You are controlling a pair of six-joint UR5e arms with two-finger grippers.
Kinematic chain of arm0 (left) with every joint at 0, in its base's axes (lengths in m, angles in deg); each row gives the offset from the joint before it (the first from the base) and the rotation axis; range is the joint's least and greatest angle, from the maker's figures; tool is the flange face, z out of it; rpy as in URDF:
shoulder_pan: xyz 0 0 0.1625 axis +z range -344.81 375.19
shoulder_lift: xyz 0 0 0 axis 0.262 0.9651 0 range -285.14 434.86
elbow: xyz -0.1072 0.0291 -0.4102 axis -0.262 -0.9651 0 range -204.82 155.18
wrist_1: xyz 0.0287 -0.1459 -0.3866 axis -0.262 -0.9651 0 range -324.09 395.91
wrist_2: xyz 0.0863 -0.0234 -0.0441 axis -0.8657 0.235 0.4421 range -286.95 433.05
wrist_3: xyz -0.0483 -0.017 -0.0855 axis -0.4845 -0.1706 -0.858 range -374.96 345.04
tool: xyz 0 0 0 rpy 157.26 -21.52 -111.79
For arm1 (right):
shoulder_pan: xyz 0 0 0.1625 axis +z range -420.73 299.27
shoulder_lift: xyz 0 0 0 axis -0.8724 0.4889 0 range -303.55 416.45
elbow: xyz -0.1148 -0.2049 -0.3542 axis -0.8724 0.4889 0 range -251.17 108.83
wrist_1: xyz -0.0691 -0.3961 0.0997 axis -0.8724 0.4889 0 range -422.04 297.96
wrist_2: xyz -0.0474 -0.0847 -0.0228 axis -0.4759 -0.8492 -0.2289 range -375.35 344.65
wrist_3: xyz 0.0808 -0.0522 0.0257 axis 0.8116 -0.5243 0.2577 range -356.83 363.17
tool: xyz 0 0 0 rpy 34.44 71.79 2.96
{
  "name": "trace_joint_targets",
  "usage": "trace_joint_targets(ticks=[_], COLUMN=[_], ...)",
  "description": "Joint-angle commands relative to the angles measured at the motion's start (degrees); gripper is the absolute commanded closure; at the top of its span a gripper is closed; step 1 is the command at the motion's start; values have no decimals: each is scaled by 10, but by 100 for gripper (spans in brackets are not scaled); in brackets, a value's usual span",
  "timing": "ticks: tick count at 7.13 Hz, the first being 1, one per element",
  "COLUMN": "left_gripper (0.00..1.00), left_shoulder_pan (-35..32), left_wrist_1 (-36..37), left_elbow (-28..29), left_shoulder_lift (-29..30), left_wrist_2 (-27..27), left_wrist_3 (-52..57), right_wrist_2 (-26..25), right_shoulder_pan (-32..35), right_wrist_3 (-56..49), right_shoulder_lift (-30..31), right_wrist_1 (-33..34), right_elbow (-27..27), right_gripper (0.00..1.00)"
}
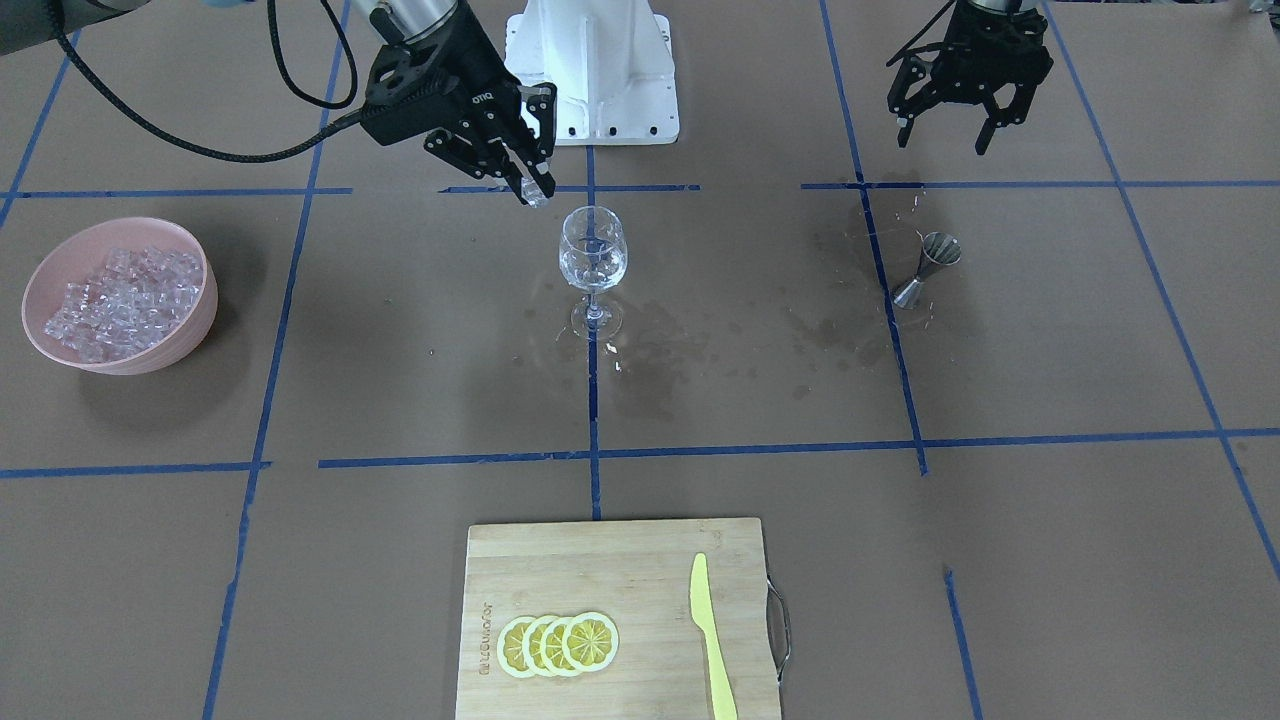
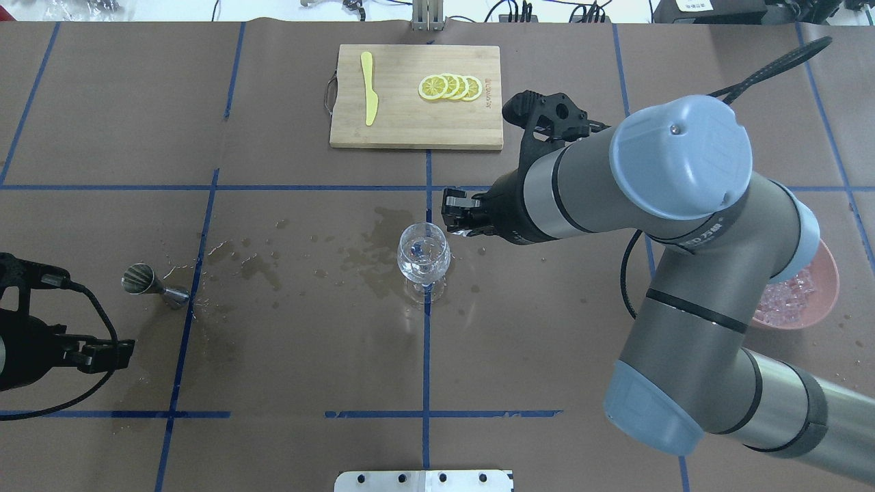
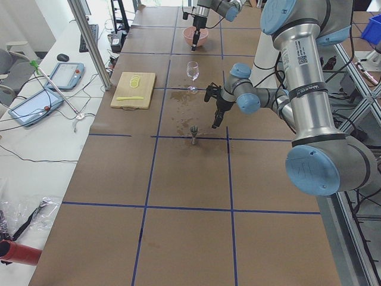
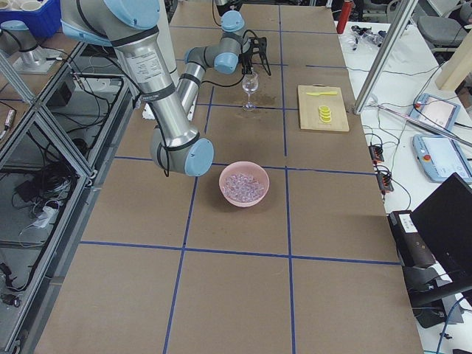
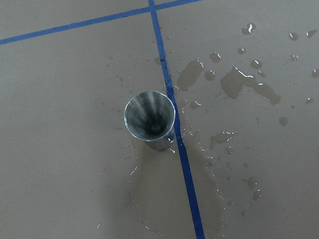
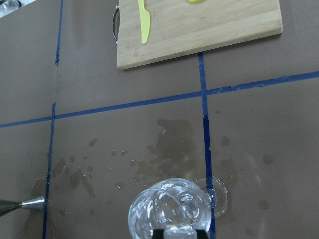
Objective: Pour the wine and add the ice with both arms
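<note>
My right gripper is to release the ice cube, now just above the glass rim, inside the opening of the clear wine glass (image 1: 584,221) (image 6: 160,213).
A clear wine glass (image 1: 593,255) stands upright at mid-table, also in the overhead view (image 2: 424,256) and the right wrist view (image 6: 169,211). It holds something clear; I cannot tell liquid from ice. My right gripper (image 1: 533,188) hangs just above and beside the glass rim, shut on one small clear ice cube (image 6: 180,232). A heap of ice (image 1: 125,295) fills a pink bowl (image 1: 190,335). My left gripper (image 1: 945,135) is open and empty, above a steel jigger (image 1: 927,268) standing on the wet tabletop (image 5: 149,117).
A bamboo cutting board (image 1: 600,570) carries lemon slices (image 1: 558,644) and a yellow knife (image 1: 712,635) on the operators' side. Wet stains (image 1: 760,330) spread between glass and jigger. The white pedestal (image 1: 592,70) stands behind the glass.
</note>
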Motion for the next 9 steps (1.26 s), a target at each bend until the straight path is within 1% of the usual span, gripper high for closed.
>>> trace_joint_targets(ticks=[1,2,3,7,8,9], left_gripper=[0,0,0,0,0,0], left_shoulder_pan=[-34,-39,-39,-46,-65,-81], left_wrist_1=[0,0,0,1,1,1], left_elbow=[-6,-6,-8,-17,-22,-23], left_shoulder_lift=[-1,-1,-1,-11,-15,-20], left_wrist_2=[30,30,31,31,45,54], left_wrist_3=[34,34,34,40,65,81], right_wrist_2=[-22,-27,-28,-31,-38,-39], right_shoulder_pan=[-17,-20,-23,-29,-32,-32], right_wrist_3=[0,0,0,0,0,1], right_shoulder_lift=[-20,-32,-38,-38,-38,-39], right_wrist_1=[-1,-1,-1,-1,-2,-3], right_elbow=[21,39,43,46,48,49], right_gripper=[100,100,100,100,97,71])
